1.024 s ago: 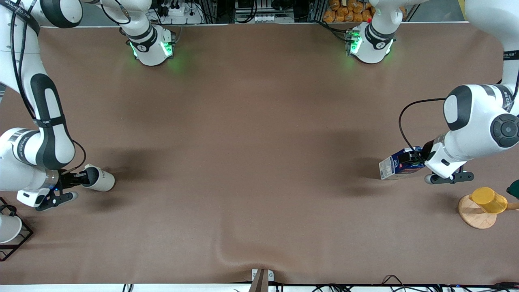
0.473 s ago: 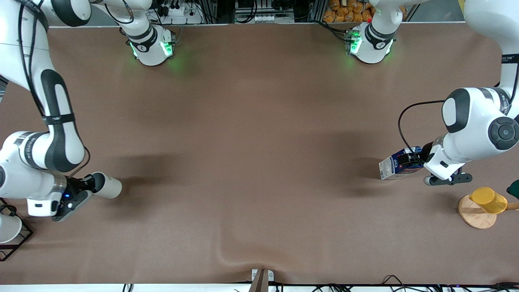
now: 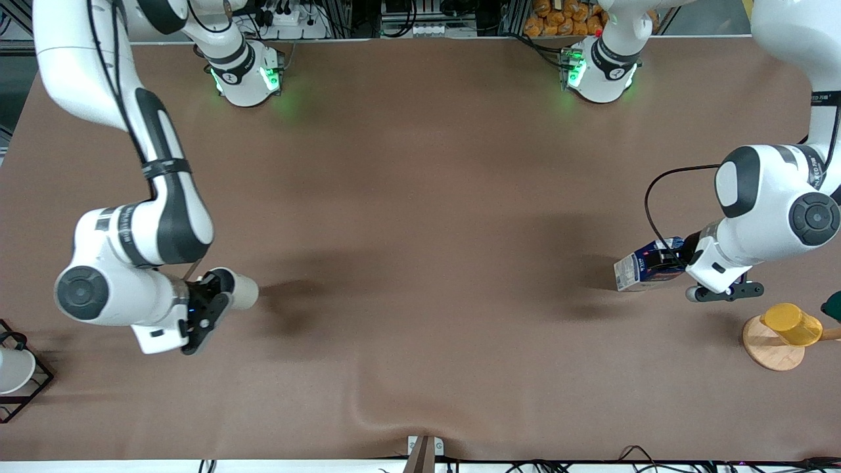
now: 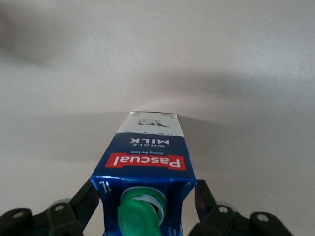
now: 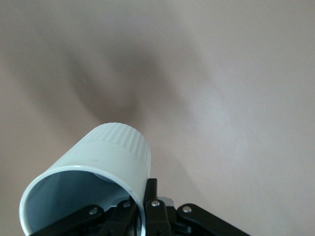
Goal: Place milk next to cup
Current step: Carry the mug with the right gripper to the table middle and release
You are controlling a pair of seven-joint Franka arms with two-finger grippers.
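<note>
I should release the cup, now on its side above the table, with my right gripper on the open middle of the brown table (image 3: 414, 264), between my two grippers.
My left gripper (image 3: 677, 263) is shut on the milk (image 3: 642, 265), a dark blue carton with a red label band and a green cap, held tilted over the table at the left arm's end. In the left wrist view the milk (image 4: 147, 167) fills the space between my fingers (image 4: 81, 201). My right gripper (image 3: 211, 292) is shut on the rim of the cup (image 3: 242, 291), a cream-white mug held on its side above the table toward the right arm's end. In the right wrist view the cup (image 5: 93, 172) shows its grey inside, with one finger inside the rim and one outside.
A yellow cup (image 3: 792, 323) lies on a round wooden stand (image 3: 769, 345) at the left arm's end, nearer to the front camera than the milk. A plain white cup (image 3: 13, 369) sits in a black wire rack (image 3: 36, 387) at the right arm's end.
My right gripper has carried the cup away from the wire rack toward the table's middle. My left gripper and the milk have hardly moved.
</note>
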